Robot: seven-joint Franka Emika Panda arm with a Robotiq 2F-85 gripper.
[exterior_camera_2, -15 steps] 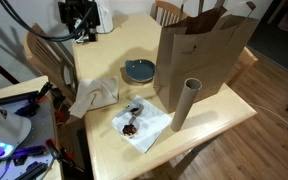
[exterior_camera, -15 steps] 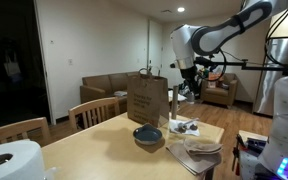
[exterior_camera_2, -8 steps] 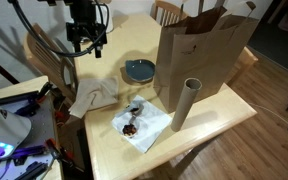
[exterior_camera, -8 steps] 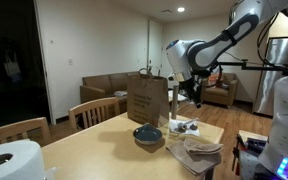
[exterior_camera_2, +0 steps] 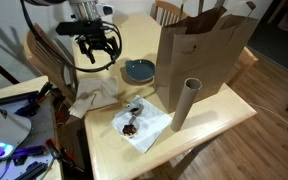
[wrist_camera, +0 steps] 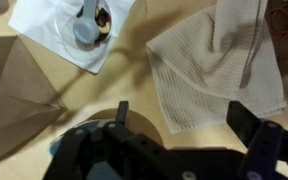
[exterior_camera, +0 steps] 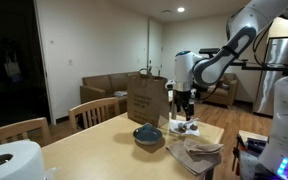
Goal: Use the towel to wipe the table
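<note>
The middle of the beige towel (exterior_camera: 190, 157) (wrist_camera: 216, 80), beside the towel's folded-over part, is to be gripped next, so next my gripper moves down there and closes.
A beige crumpled towel (exterior_camera_2: 94, 95) lies on the wooden table (exterior_camera_2: 104, 150) near its edge. It also shows in an exterior view (exterior_camera: 200, 150) and in the wrist view (wrist_camera: 216, 62). My gripper (exterior_camera_2: 96, 52) hangs in the air above the table, over the spot between the towel and a dark blue bowl (exterior_camera_2: 139, 70). It also shows in an exterior view (exterior_camera: 187, 103). In the wrist view the gripper (wrist_camera: 184, 122) is open and empty, and the towel lies below and just beyond the fingers.
A tall brown paper bag (exterior_camera_2: 204, 48) stands behind the bowl. A cardboard tube (exterior_camera_2: 184, 103) stands upright beside a white napkin (exterior_camera_2: 144, 122) holding a spoon and food scraps (wrist_camera: 89, 22). A chair (exterior_camera_2: 46, 60) is at the table's side. A paper roll (exterior_camera: 12, 160) stands near one exterior camera.
The arm has swung in over the table and come down toward the towel and bowl. The gripper stays open. The objects on the table have not moved.
</note>
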